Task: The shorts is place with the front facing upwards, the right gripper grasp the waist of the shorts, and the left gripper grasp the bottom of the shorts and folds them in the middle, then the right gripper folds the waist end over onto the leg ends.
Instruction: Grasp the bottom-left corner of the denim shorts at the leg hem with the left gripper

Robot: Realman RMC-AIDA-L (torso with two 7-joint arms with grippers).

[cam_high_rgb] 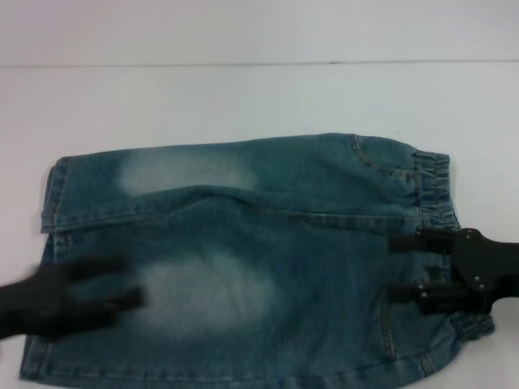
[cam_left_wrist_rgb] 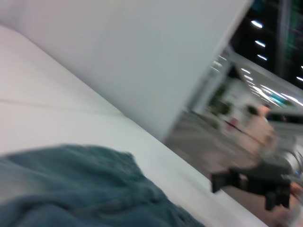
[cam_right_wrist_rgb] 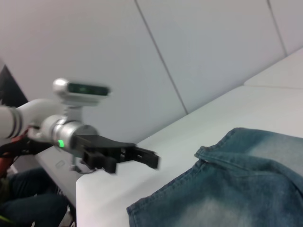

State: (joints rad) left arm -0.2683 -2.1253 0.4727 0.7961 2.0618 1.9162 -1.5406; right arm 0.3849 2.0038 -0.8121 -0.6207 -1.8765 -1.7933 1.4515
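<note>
Next, I move my left gripper to the nearer leg's hem point(cam_high_rgb: 36, 348), close to its near corner, and grab the blue denim shorts there.
The blue denim shorts point(cam_high_rgb: 268, 267) lie flat on the white table point(cam_high_rgb: 243, 97), front up. Their gathered waist point(cam_high_rgb: 434, 182) is at the right and the leg ends point(cam_high_rgb: 50, 198) at the left. My right gripper point(cam_high_rgb: 393, 266) sits at the waist edge, open, with both fingers point(cam_high_rgb: 405, 241) pointing left over the denim. My left gripper point(cam_high_rgb: 134, 282) is motion-blurred and open, over the nearer leg close to its hem. The right wrist view shows the left gripper point(cam_right_wrist_rgb: 142, 158) with its green light, just off the leg hem point(cam_right_wrist_rgb: 208, 156). In the left wrist view the right gripper point(cam_left_wrist_rgb: 239, 184) shows far off beyond the denim point(cam_left_wrist_rgb: 85, 184).
A white wall point(cam_high_rgb: 259, 28) rises behind the table. The nearer edge of the shorts runs out of the head view at the bottom. Past the table end, a seated person point(cam_left_wrist_rgb: 258, 130) and a lit room show in the left wrist view.
</note>
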